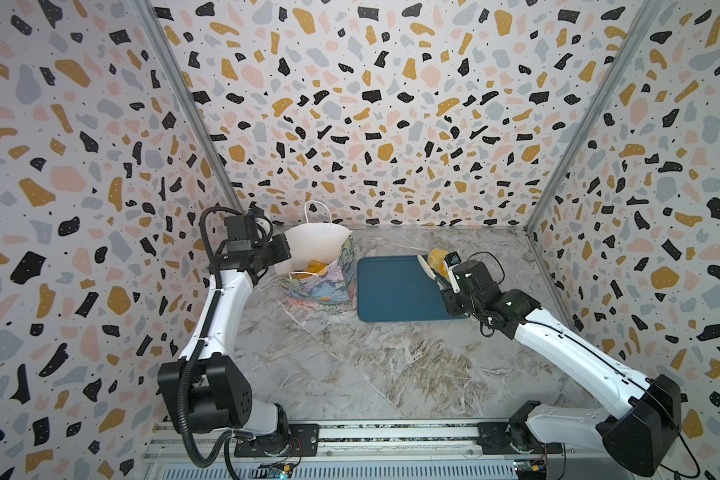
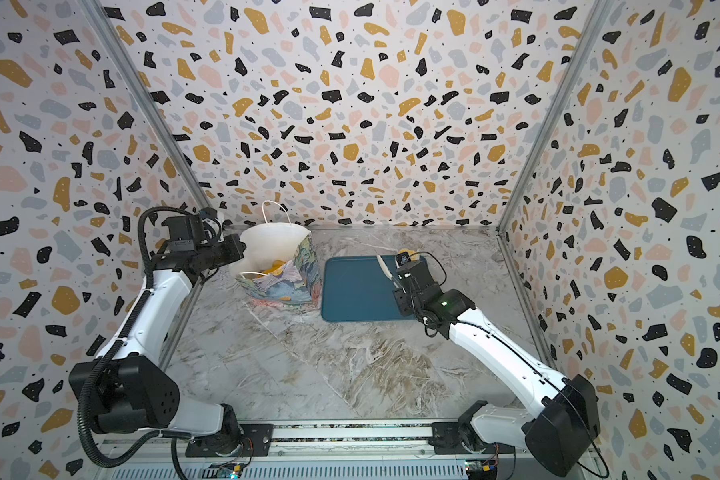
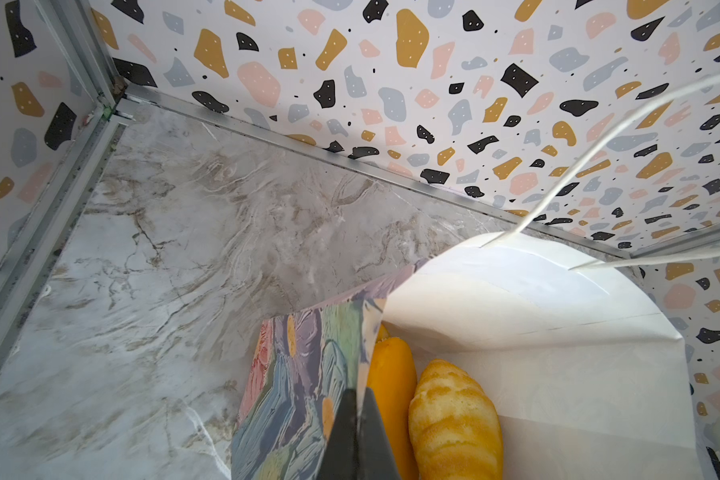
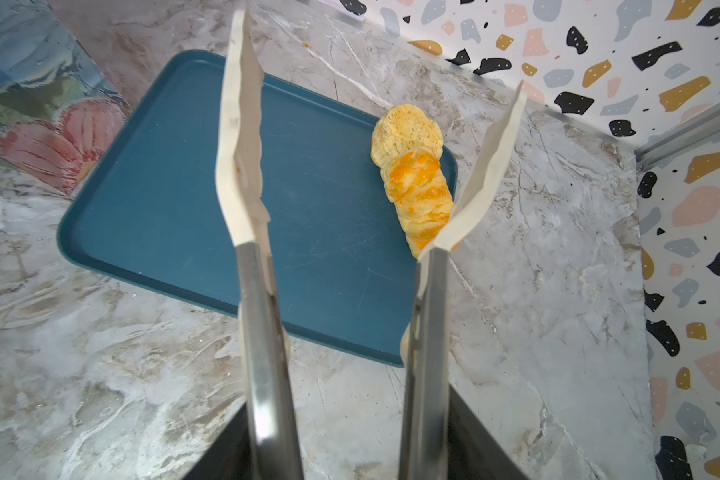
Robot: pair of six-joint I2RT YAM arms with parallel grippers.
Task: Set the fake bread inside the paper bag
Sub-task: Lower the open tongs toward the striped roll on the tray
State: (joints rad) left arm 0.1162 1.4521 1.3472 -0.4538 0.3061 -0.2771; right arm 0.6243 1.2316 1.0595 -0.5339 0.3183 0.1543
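Observation:
The robot's right gripper will next close the tongs on the near end of the striped roll (image 1: 450, 276) (image 4: 421, 227), which lies beside the round seeded bun on the blue tray.
The flowered paper bag (image 1: 316, 286) (image 2: 283, 282) stands upright at the back left, its mouth wide. My left gripper (image 3: 360, 399) (image 1: 285, 253) is shut on the bag's rim (image 3: 292, 374). Inside lie a striped roll (image 3: 454, 419) and a smooth orange bread (image 3: 391, 382). My right gripper (image 4: 346, 440) (image 1: 449, 286) is shut on a pair of tongs (image 4: 246, 166), whose white blades stand apart with nothing between them. On the blue tray's far right corner lie a round seeded bun (image 4: 406, 135) and a striped roll (image 4: 422, 195). That roll sits beside the tongs' right blade.
The dark-blue tray (image 1: 391, 291) (image 2: 358, 291) (image 4: 163, 187) lies flat just right of the bag, bare apart from the two breads. Patterned walls close in the marble table (image 1: 350, 365) at the back and both sides. The bag's white cord handle (image 3: 599, 137) rises above its mouth.

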